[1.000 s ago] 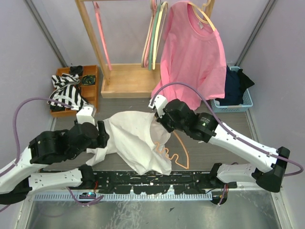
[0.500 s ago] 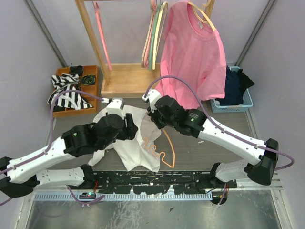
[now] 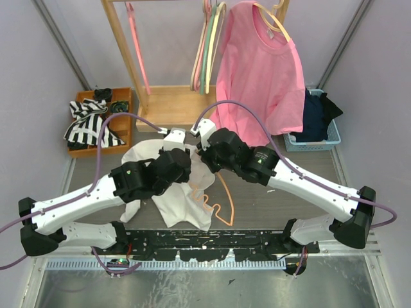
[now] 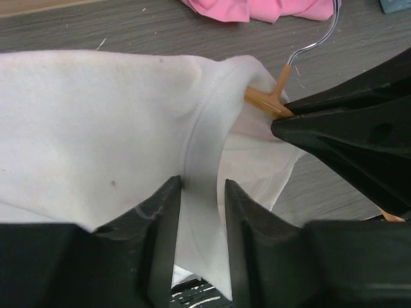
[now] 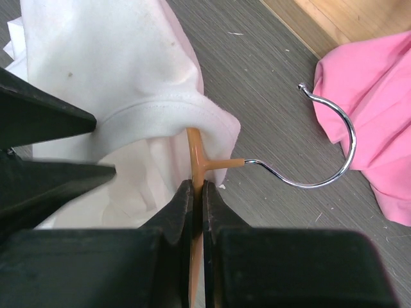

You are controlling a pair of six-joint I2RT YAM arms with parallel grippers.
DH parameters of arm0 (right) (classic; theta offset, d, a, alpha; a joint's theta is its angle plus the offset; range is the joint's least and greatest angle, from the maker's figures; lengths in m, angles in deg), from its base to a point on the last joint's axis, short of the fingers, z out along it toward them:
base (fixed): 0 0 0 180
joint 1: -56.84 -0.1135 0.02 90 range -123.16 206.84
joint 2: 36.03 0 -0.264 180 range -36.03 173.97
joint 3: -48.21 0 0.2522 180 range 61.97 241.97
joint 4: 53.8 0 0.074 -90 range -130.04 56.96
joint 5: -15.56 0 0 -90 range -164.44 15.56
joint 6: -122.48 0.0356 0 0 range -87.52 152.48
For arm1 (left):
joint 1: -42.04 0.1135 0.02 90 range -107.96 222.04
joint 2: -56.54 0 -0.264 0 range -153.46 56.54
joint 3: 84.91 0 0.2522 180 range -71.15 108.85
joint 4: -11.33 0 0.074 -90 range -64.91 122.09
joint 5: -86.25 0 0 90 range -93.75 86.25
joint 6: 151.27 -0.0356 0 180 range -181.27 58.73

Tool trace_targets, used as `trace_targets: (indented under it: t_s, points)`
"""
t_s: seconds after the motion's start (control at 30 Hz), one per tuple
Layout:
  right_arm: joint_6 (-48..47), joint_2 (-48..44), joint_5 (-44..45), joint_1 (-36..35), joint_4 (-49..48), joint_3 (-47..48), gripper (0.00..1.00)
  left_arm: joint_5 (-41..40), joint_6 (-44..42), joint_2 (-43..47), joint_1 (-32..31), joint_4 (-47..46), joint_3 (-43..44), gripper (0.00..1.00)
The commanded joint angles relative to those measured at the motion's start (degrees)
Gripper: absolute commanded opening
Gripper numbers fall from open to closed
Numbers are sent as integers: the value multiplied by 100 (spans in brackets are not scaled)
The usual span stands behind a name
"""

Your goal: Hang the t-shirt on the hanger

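The other arm of the hanger is outside the loose collar, so next the left gripper pinches the collar's edge [image 4: 209, 165] and pulls it tight away from the hanger's neck.
The white t-shirt [image 3: 180, 200] lies bunched on the table, its collar [image 4: 205, 109] pulled over one arm of the orange hanger [image 3: 225, 194]. My right gripper [image 3: 203, 154] is shut on the hanger [image 5: 196, 154] just below its neck, and the silver hook [image 5: 337, 151] points right, clear of the cloth. My left gripper [image 3: 185, 162] sits at the collar beside the right one. Its jaws [image 4: 202, 187] stand open a finger's width apart, with a fold of the t-shirt [image 4: 96, 128] running between them. The hanger's neck [image 4: 273, 99] pokes out of the collar.
A pink t-shirt [image 3: 260, 70] hangs on a cream hanger from the wooden rack [image 3: 170, 109] at the back, beside green and pink hangers [image 3: 207, 51]. An orange tray with striped cloth [image 3: 90, 125] sits back left. A blue basket of dark clothes [image 3: 314, 122] sits back right.
My left arm has swung from the left side in to the collar, and its jaws have narrowed around the cloth. The right gripper carried the hanger slightly left and back; the shirt has bunched up.
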Motion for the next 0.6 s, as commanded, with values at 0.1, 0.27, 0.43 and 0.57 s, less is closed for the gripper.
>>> trace_targets:
  t_s: [0.1,0.27,0.43,0.57]
  points:
    - [149,-357,67,-39,-680,341,1,-227,-95,20,16,121,281,11]
    - [88,-357,68,-38,-637,418,1,-66,-186,114,16,213,433,0]
    - [-36,-304,341,-34,-592,468,1,142,-186,138,16,297,595,0]
    - [-84,-253,345,-35,-584,530,1,195,-128,163,16,506,630,0]
